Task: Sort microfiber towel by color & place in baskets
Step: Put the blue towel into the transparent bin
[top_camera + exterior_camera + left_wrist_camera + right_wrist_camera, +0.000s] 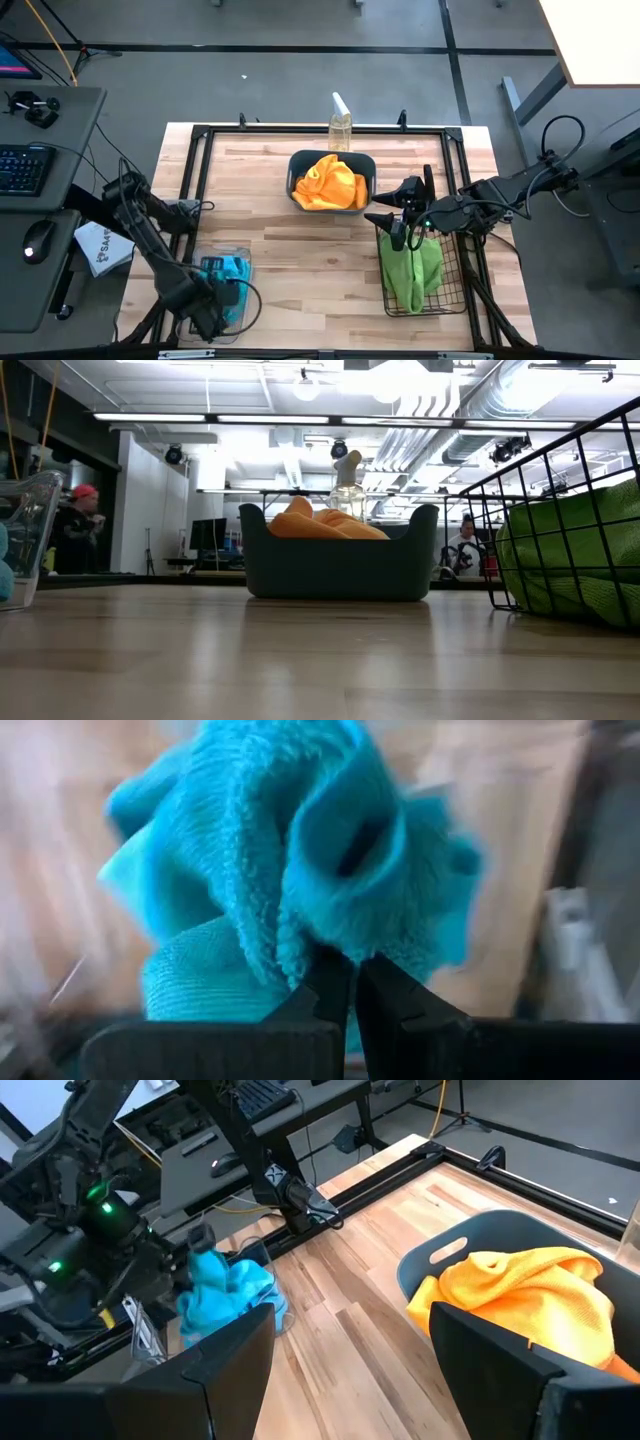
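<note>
The blue towel will drop from my left gripper in the middle of the clear plastic bin [223, 292]. The towel is now held over that bin.
My left gripper [205, 300] is at the table's near-left corner, over the clear plastic bin [240, 250], and is shut on a blue towel [290, 850]. More blue cloth lies in that bin. My right gripper [395, 225] hangs open above the far-left corner of the black wire-mesh basket [455, 290], which holds green towels [410, 265]. It touches nothing. The dark teal tub [300, 160] at the table's middle far side holds orange towels [332, 183]. My left gripper pinches a bunched fold of the blue towel [300, 945] between its two fingertips [330, 980]. The rest of the cloth billows out ahead of the fingers. I cannot tell whether the towel hangs free or rests on the cloth in the bin.
A clear spray bottle [340, 125] stands just behind the teal tub at the far edge. A black metal frame [200, 135] borders the wooden tabletop. Bare wood lies between the three containers. People stand in the room behind the table in the low view.
</note>
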Robot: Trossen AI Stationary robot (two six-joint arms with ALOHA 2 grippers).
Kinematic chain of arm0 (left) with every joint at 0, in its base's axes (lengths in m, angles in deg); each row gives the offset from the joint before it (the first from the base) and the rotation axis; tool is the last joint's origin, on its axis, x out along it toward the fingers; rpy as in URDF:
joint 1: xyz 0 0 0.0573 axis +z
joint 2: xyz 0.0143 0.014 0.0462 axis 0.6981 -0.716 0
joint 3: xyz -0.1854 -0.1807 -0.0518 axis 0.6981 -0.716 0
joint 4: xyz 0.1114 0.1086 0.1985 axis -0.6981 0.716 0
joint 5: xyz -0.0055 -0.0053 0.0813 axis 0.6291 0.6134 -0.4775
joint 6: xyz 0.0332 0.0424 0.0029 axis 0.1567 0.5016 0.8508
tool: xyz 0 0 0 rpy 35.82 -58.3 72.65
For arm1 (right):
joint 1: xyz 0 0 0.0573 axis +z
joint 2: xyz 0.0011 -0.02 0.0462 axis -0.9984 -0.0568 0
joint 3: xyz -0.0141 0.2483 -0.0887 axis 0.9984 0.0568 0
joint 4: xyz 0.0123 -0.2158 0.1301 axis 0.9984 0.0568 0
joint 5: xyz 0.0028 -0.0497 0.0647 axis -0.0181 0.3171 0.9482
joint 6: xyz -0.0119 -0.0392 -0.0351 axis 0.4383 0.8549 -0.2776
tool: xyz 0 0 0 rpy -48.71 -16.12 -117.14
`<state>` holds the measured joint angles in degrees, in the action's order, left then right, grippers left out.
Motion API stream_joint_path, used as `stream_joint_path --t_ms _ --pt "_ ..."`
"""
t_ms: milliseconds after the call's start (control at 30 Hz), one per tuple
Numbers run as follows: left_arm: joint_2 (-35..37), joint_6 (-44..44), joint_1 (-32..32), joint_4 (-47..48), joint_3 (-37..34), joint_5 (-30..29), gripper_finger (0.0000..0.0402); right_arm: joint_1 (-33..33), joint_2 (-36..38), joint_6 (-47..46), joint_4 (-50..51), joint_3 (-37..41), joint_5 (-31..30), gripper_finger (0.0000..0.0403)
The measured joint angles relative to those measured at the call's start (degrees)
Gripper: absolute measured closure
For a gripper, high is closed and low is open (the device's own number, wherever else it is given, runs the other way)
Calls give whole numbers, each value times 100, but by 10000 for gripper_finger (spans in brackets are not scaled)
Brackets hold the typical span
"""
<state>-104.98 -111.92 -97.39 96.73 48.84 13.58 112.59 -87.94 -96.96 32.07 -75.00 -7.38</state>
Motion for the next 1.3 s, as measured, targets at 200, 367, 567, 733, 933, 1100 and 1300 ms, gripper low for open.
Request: stream_joint_path --t_ms 200,367,567,733,933,1100,1300 --pt "20 -398 -106 187 -113 -53 401 0 0 28 26 0 0 139" --pt "15 -399 -37 -1102 -685 -76 401 0 0 33 26 0 0 139" --pt "13 -530 102 -2270 -1501 -240 401 2 0 28 26 0 0 139" --pt "20 -324 141 -3049 -1862 -517 401 2 0 24 26 -1 2 139" --pt "35 -306 137 -3358 -2199 -455 401 2 0 0 26 0 2 139" --pt "31 -341 222 -3299 -2170 -362 398 2 0 0 26 0 2 139" --pt "34 -92 362 -2773 -1800 95 353 2 0 28 30 0 0 139"
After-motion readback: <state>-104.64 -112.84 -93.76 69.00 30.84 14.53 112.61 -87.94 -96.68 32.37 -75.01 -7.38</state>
